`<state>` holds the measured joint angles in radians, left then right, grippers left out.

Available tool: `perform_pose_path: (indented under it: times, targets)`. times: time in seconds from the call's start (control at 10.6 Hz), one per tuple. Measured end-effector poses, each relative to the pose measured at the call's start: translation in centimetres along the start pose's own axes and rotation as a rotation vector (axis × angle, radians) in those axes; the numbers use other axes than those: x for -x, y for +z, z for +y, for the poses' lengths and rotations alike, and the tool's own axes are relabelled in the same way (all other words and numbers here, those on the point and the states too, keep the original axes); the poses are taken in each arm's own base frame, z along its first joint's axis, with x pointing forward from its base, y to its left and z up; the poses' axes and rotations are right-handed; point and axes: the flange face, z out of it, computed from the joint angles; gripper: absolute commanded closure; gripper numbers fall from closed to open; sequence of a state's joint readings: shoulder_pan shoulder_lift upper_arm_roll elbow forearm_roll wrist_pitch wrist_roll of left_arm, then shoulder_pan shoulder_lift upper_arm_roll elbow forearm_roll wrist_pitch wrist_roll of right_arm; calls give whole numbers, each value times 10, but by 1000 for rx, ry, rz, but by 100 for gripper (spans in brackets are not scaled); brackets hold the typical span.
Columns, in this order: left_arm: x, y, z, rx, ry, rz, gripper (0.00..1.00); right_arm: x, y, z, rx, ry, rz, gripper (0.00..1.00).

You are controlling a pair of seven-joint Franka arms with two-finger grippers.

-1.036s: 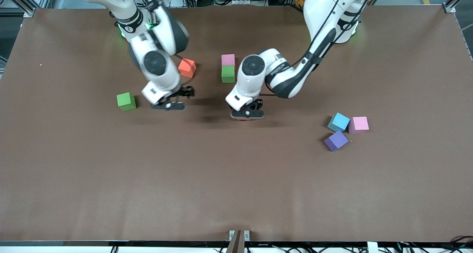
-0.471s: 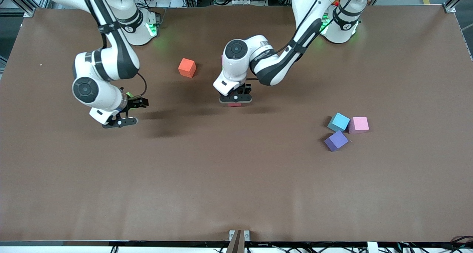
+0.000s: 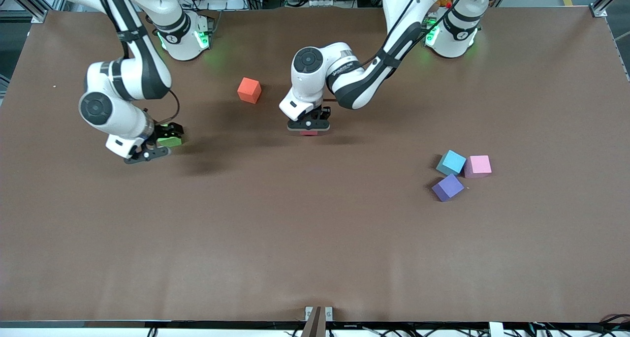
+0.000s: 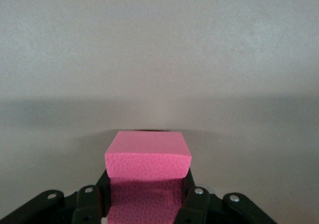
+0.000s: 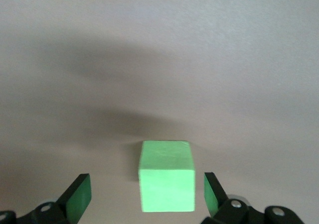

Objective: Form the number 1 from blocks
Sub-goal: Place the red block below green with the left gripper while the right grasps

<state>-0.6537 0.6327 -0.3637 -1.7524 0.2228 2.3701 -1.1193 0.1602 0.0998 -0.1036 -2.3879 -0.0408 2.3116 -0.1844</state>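
I need to bring my right gripper closer to the green block (image 3: pixel 170 141) (image 5: pixel 167 189) before closing it, because the block still lies beyond the tips of that gripper's spread fingers.
My left gripper (image 3: pixel 308 126) is shut on the deep pink block (image 3: pixel 309 132), low over the middle of the table; the left wrist view shows the deep pink block (image 4: pixel 148 157) pinched in the left gripper (image 4: pixel 146 183). My right gripper (image 3: pixel 158 143) is open just short of a green block (image 3: pixel 172 141) toward the right arm's end. In the right wrist view this green block (image 5: pixel 166 176) lies on the table beyond the tips of the spread fingers of the right gripper (image 5: pixel 145 191), touching neither. A pink block (image 3: pixel 477 166) and a purple block (image 3: pixel 448 187) lie toward the left arm's end.
An orange cube (image 3: pixel 249 90) sits beside the left arm's wrist, farther from the camera than the green block. A light blue cube (image 3: pixel 451 162) touches the pink and purple blocks. The brown table (image 3: pixel 315 248) is bare nearer the camera.
The right gripper swung toward its end of the table and came down toward the green block. The left gripper carried the deep pink block away from the camera, and its arm now covers a pink-and-green pair.
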Motion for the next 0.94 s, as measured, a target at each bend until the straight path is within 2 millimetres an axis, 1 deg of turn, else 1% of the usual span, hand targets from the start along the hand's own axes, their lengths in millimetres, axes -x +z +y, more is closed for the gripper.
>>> perform_pose_path:
  times: [0.19,0.38,0.47,0.94]
  targets:
    - [7,2,4,-1,1,-8,100,25,25,14,-2,-22,34,0]
    - [14,6,7,-1,3,-19,100,39,37,24,-14,-24,13,0]
    - [16,7,8,-2,-1,-22,100,42,41,24,-16,-25,6,0]
    - [26,14,13,-9,-18,-30,100,47,48,18,-15,-34,12,0]
